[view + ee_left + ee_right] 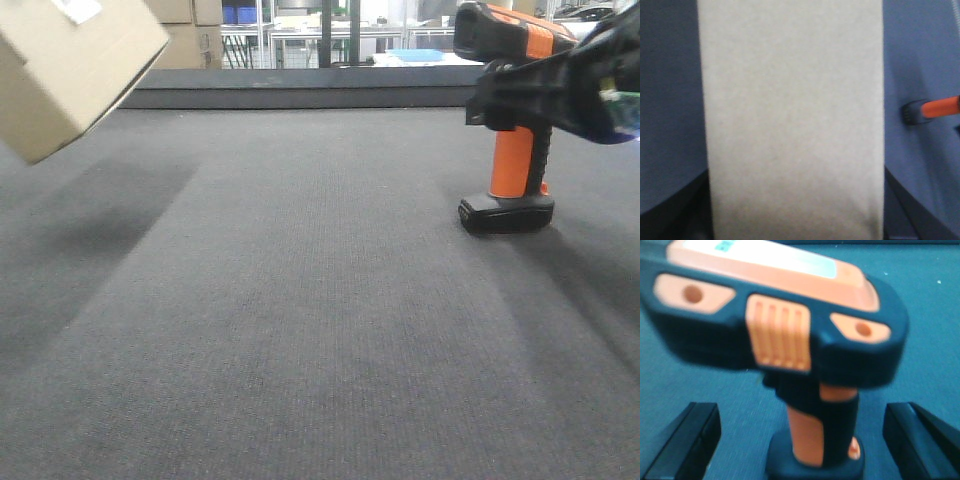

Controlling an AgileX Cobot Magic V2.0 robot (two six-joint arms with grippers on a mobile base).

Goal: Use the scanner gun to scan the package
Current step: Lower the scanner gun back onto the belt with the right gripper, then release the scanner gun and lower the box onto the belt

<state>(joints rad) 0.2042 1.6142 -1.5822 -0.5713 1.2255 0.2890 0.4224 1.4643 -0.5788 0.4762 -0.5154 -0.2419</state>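
Note:
I should put the tan cardboard package, now hanging tilted above the table, upright on the dark carpeted table (44, 224) with my left gripper, far across from the orange-and-black scanner gun.
A tan cardboard package (70, 65) hangs tilted in the air at the top left, above the dark carpeted table (300, 300). It fills the left wrist view (790, 110), where my left gripper (796, 220) is shut on its two sides; the arm itself is out of the front view. An orange-and-black scanner gun (512, 150) stands upright on its base at the right; it also shows in the left wrist view (935, 108). My right gripper (802, 440) is open, its fingers (685, 440) wide on either side of the scanner's handle (820, 430) without touching.
A raised dark ledge (300, 90) runs along the table's back edge. Behind it are shelving and stacked cartons (190, 30). A white label (78, 8) sits on the package's upper face.

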